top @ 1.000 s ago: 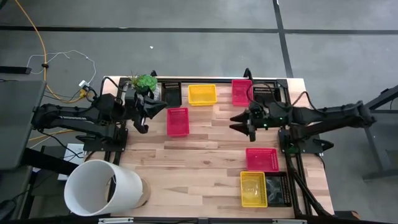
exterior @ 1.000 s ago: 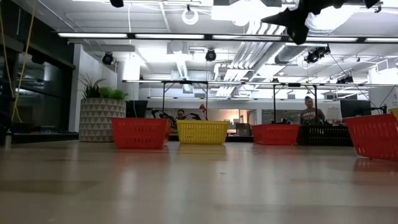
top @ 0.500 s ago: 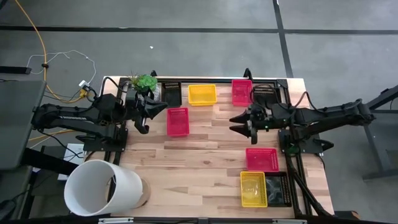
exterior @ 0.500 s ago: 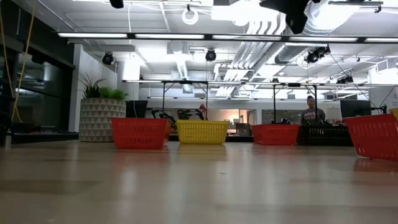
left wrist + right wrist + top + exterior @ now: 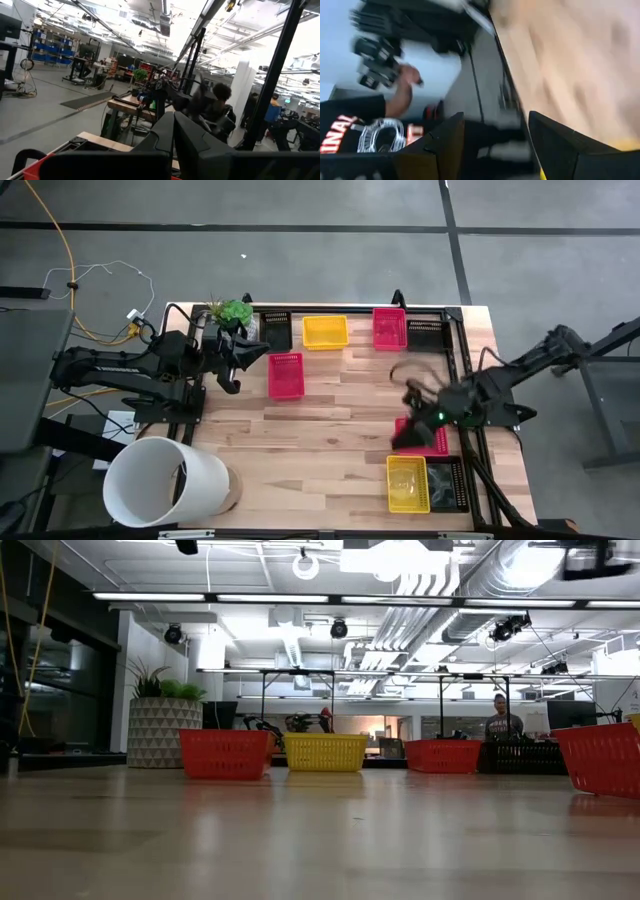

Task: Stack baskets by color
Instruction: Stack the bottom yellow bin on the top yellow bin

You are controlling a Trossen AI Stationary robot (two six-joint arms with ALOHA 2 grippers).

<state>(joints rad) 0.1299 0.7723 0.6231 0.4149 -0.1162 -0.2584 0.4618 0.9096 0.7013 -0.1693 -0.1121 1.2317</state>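
Note:
The near yellow basket is next for my right gripper, which should go there and close on the basket's rim (image 5: pixel 389 487) along the side facing the white bucket.
Several baskets stand on the table. Along the far edge are a black basket (image 5: pixel 277 330), a yellow one (image 5: pixel 325 332), a pink-red one (image 5: pixel 389 328) and another black one (image 5: pixel 428 332). A pink-red basket (image 5: pixel 285 375) stands left of centre. At the near right are a pink-red basket (image 5: pixel 424 438), a yellow one (image 5: pixel 407 483) and a black one (image 5: pixel 446 483). My left gripper (image 5: pixel 262 358) hovers shut beside the centre-left pink-red basket. My right gripper (image 5: pixel 408 415), blurred, hangs open over the near-right pink-red basket; its fingers (image 5: pixel 447 145) hold nothing.
A large white bucket (image 5: pixel 165 480) lies at the near left corner. A potted green plant (image 5: pixel 232 312) stands at the far left. Black frame rails (image 5: pixel 462 370) run along the table's right side. Bare wood lies in the table's middle. A person's hand (image 5: pixel 402 97) shows beyond the table.
My right gripper has swung from the table's middle toward the near and right edges, rolling about its own line, and now hangs over the near-right pink-red basket. It has stayed open. No basket has moved.

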